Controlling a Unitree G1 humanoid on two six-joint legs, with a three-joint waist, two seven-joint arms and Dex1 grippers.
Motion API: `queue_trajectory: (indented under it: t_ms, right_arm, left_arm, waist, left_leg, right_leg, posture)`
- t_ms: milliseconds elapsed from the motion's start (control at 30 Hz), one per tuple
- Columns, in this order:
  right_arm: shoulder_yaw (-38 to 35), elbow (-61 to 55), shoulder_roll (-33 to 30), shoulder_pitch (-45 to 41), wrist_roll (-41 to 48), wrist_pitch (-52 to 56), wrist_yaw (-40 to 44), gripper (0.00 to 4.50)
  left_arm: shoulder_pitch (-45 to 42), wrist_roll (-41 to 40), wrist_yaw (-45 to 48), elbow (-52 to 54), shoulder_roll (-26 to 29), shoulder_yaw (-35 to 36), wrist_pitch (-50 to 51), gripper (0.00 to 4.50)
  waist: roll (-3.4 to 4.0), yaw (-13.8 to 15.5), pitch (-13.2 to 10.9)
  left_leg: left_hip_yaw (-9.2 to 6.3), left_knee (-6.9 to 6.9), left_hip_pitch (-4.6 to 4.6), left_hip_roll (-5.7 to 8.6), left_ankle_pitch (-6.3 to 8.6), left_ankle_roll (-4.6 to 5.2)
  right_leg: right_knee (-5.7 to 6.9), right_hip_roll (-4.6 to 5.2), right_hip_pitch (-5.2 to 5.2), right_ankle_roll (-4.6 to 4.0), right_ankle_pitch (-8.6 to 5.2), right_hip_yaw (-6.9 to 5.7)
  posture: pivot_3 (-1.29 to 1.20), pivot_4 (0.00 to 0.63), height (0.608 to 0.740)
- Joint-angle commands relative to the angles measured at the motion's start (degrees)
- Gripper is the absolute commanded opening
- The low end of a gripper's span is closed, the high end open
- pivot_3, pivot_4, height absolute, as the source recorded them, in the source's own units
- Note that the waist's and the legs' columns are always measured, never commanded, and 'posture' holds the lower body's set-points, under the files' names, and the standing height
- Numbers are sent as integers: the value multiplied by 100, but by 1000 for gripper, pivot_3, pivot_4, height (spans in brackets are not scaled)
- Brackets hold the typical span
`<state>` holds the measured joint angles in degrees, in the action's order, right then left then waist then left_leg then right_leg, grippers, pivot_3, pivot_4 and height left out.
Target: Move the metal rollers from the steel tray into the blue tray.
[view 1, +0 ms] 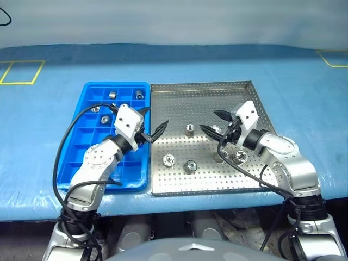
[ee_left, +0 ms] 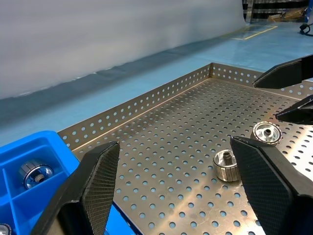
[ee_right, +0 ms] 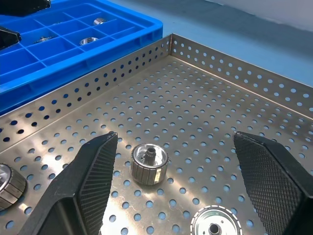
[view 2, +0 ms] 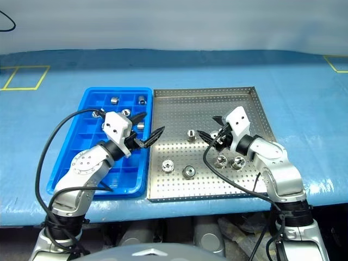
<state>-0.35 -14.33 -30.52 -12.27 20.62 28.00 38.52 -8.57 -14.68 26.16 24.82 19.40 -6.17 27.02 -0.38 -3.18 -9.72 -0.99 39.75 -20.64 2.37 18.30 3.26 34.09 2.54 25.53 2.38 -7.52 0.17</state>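
My left gripper should close next around the ribbed side (view 1: 190, 131) (ee_left: 227, 171) of the metal roller in the middle of the steel tray, behind the rollers near the front.
The steel tray (view 1: 206, 103) lies at the centre with several metal rollers loose on it, among them one roller (view 1: 190, 129) in the middle and others near the front (view 1: 168, 160) (view 1: 190, 166) (view 1: 240, 157). To its left is the blue tray (view 1: 117, 185), with several rollers (view 1: 113, 95) (view 1: 139, 95) in its far compartments. My left gripper (view 1: 152, 120) hovers open and empty over the seam between the two trays. My right gripper (view 1: 215, 122) is open and empty above the steel tray's right half, facing a roller (ee_right: 149, 164) that lies ahead of its fingers.
Both trays rest on a blue table cover (view 1: 304, 109) with yellow tape marks at the far corners. The steel tray's low perforated rim (ee_left: 146, 100) stands between the trays. A black cable (view 1: 62, 152) loops over the blue tray's left side.
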Motion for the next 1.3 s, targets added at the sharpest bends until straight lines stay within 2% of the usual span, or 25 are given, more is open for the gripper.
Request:
queue_trajectory:
  t_ms: [33,600,1133,1300]
  right_arm:
    - [-54,-244,-33,21,49,-108,75,3968]
    - [-62,-97,-39,-44,-37,-198,160,3968]
    - [-33,-103,0,11,-115,-253,158,3968]
    - [-54,-108,3,36,-122,-261,155,3968]
  left_arm:
    - [-54,-35,33,233,54,39,-5,3963]
    - [-22,6,70,259,-14,-100,-45,3963]
    - [-79,-26,257,393,222,-261,318,3963]
    - [-353,25,146,73,12,-337,332,3963]
  waist:
    - [0,-4,0]
    - [0,-8,0]
    - [1,-18,1]
    - [1,-11,1]
  left_leg:
    - [0,0,0,0,0,0]
    - [1,3,0,0,0,0]
    - [1,8,0,0,0,0]
    - [2,11,0,1,0,0]
  right_leg:
    - [1,0,0,0,0,0]
    - [3,1,0,0,0,1]
    - [7,0,0,0,0,2]
    - [8,0,0,0,1,2]
  posture:
    - [-147,150,740]
    - [-143,150,740]
    - [-151,150,740]
    - [-151,150,740]
